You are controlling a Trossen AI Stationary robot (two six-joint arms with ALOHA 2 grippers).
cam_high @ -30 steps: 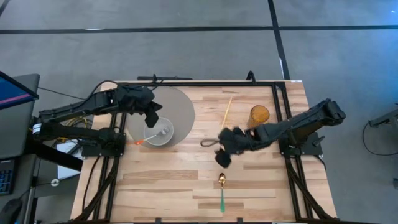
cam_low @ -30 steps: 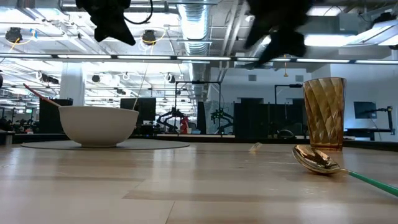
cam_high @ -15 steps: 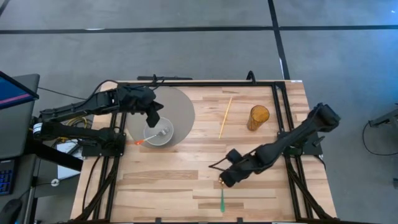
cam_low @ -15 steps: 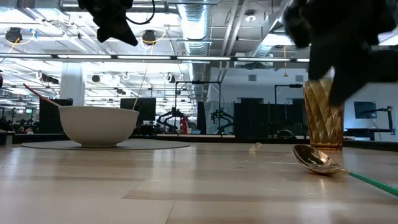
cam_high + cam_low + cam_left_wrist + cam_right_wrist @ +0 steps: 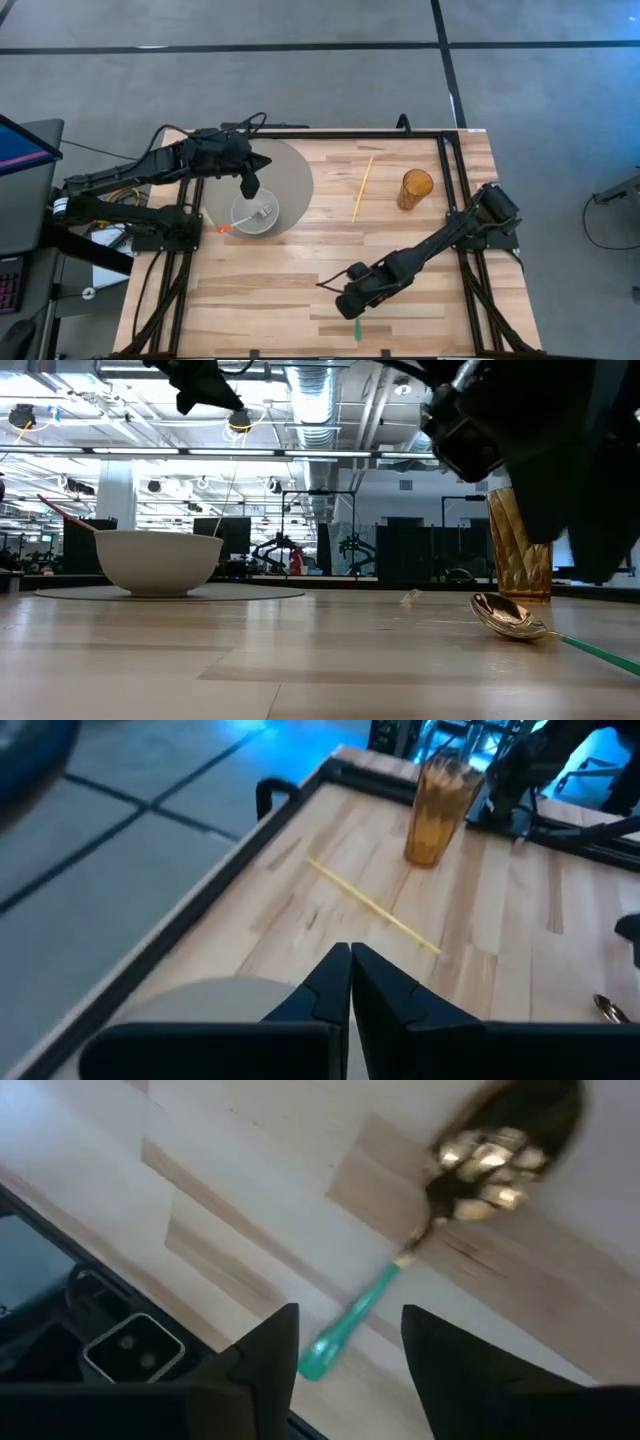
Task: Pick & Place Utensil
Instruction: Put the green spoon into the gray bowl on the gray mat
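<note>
Next, my right gripper turns in line and grips closer to the spoon's middle (image 5: 402,1262), because the spoon slants under it with only the end of the spoon's handle by the fingers.
The spoon, with a gold bowl (image 5: 500,1140) and a green handle (image 5: 350,1330), lies flat on the wood near the table's near edge (image 5: 510,618). In the high view only its handle end (image 5: 357,330) shows past my right gripper (image 5: 350,306). That gripper (image 5: 345,1330) hangs open above the spoon, one finger on either side of the handle, touching nothing. My left gripper (image 5: 250,183) is shut (image 5: 350,982) and hovers over the white bowl (image 5: 255,213), which holds a fork with an orange handle (image 5: 222,229).
The bowl (image 5: 158,560) stands on a round grey mat (image 5: 290,175) at the table's left. An amber cup (image 5: 416,187) stands toward the far right, with a thin yellow stick (image 5: 362,186) lying beside it. Bare wood lies between the mat and the spoon.
My right gripper has swung from the middle of the table toward the near edge and come down over the spoon, fingers now either side of its handle. The spoon has not moved. My left gripper has shifted slightly above the bowl.
</note>
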